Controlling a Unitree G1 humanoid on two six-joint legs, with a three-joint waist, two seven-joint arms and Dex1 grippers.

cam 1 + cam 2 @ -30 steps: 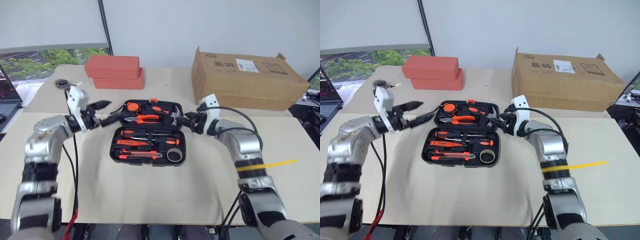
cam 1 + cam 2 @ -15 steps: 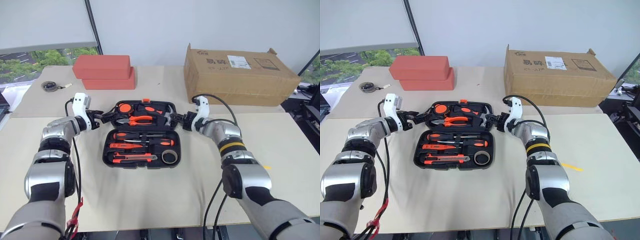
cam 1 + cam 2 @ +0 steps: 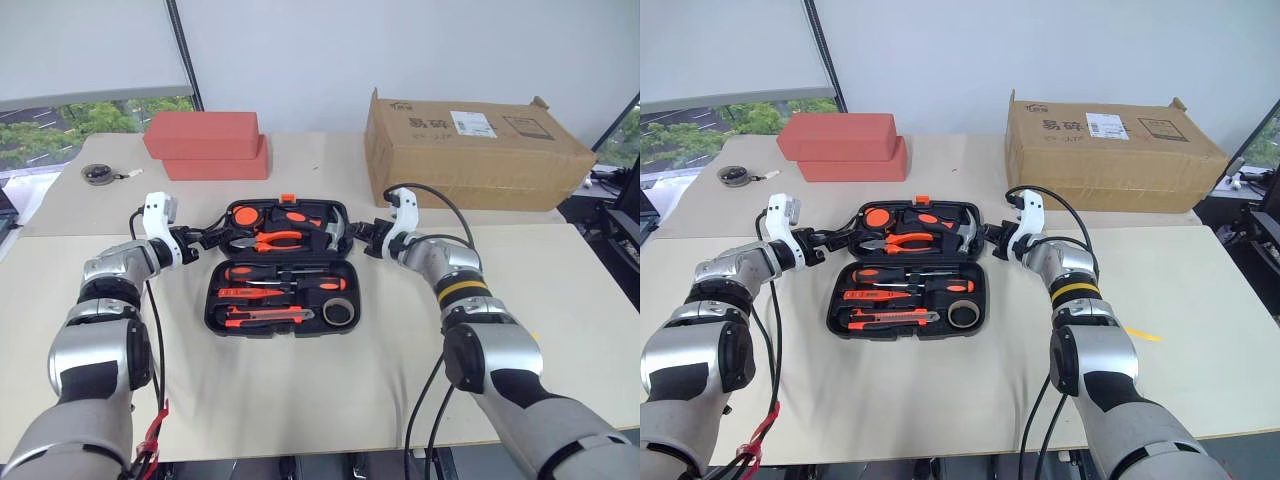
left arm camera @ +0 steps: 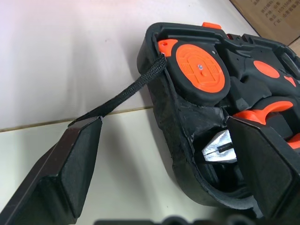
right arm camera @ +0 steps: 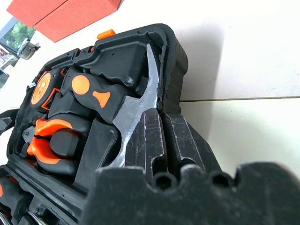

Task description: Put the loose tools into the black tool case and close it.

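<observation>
The black strap hangs over the tool case's rim at the left gripper's finger, so the robot should take the tool case's rim [image 4: 185,152] beside the pliers' jaws, clear of the strap.
The black tool case [image 3: 212,300] lies open on the table. Its front half holds two screwdrivers [image 3: 262,271], the utility knife [image 3: 262,313] and the grey tape roll [image 3: 338,312]. Pliers [image 3: 275,239] and a hammer [image 3: 335,228] sit in the back half. My left gripper [image 3: 222,237] is open, with one finger outside and one inside the back half's left rim [image 4: 164,101]. My right gripper [image 5: 161,122] is shut on the right rim of that half, beside the hammer head [image 5: 136,110].
Two stacked red boxes [image 3: 205,145] stand at the back left and a cardboard box [image 3: 470,140] at the back right. A small round tape measure [image 3: 97,174] with a cord lies far left. Bare tabletop surrounds the case.
Both hands came down and in to the sides of the case's back half. The right gripper closed on the right rim. The left stayed open. The camera shifted early on.
</observation>
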